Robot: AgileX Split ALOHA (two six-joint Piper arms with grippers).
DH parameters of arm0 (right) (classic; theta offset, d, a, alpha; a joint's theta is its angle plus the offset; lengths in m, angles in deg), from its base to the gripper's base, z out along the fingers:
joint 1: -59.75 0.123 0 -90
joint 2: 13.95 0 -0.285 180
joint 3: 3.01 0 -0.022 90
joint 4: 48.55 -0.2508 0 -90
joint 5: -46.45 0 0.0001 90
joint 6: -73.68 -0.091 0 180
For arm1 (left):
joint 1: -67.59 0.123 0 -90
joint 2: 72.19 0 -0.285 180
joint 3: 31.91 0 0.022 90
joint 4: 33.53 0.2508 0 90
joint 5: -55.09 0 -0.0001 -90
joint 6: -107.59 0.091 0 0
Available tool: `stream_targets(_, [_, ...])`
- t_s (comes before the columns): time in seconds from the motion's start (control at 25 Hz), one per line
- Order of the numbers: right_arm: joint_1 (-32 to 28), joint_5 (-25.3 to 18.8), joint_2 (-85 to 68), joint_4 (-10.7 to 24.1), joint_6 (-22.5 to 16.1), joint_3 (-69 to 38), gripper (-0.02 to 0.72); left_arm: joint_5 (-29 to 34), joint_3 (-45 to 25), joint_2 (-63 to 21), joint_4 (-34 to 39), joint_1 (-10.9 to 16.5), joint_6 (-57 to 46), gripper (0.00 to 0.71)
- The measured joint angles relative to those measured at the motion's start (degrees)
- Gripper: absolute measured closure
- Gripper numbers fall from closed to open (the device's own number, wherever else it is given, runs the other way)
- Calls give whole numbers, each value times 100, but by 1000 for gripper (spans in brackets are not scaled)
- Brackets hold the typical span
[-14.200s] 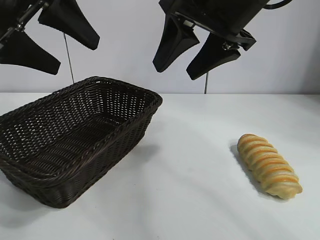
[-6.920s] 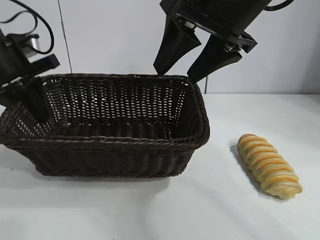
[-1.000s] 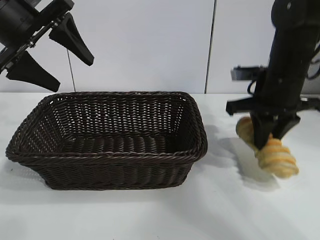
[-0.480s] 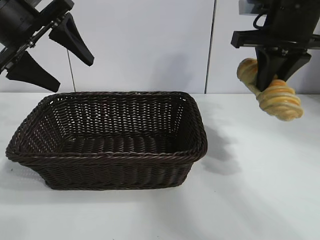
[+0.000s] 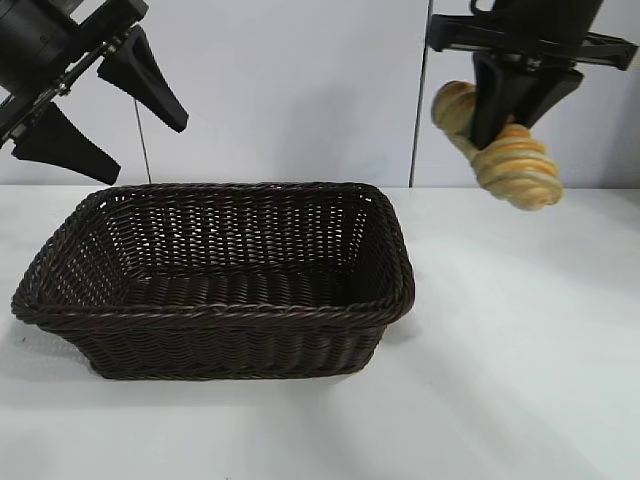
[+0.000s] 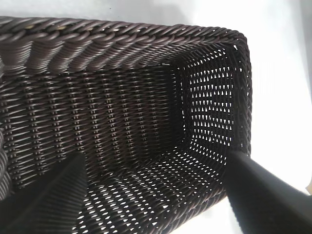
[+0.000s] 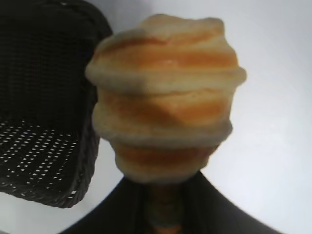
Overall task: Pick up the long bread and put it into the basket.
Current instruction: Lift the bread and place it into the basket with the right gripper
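Next, my right gripper lets go of the long bread inside the dark brown basket [image 5: 306, 270] [image 7: 24, 97], near the end closest to that gripper.
My right gripper [image 5: 493, 135] is shut on the long bread [image 5: 512, 168], a golden-tan twisted loaf with orange-brown stripes, and holds it high above the table, just right of the basket's right end. The loaf fills the right wrist view [image 7: 163, 97]. The dark brown woven basket [image 5: 390, 290] sits on the white table at the left and middle; its right end also shows in the right wrist view [image 7: 92, 161]. My left gripper [image 5: 95, 110] is open and empty, raised above the basket's left end. In the left wrist view the basket's inside [image 6: 126, 122] lies below the spread fingers [image 6: 44, 204].
The white table [image 5: 520, 380] stretches to the right of and in front of the basket. A pale wall with a thin vertical seam [image 5: 420, 120] stands behind the table.
My right gripper has carried the long bread a little higher and to the left, towards the basket. The left arm and the basket have not moved.
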Motion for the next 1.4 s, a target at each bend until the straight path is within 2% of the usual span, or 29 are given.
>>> stream_targets(0.4, [726,685,138,-140,-115,0,554,0,0,0,0,0,0,144])
stream_targets(0.6, [821,1077,547,-211,-115,0,554,0,0,0,0,0,0,144])
stream_targets(0.8, [826,1262,926,-338,-115,0,543,0,0,0,0,0,1,144])
stream_targets(0.96, [826,1286,1022,-346,-115,0,472,0,0,0,0,0,49,144])
stream_targets(1.24, [826,1298,1022,-346,43,0,214,0,0,0,0,0,102,144])
stream_targets(1.4, [826,1284,1022,-351,94,0,163,0,0,0,0,0,108,144])
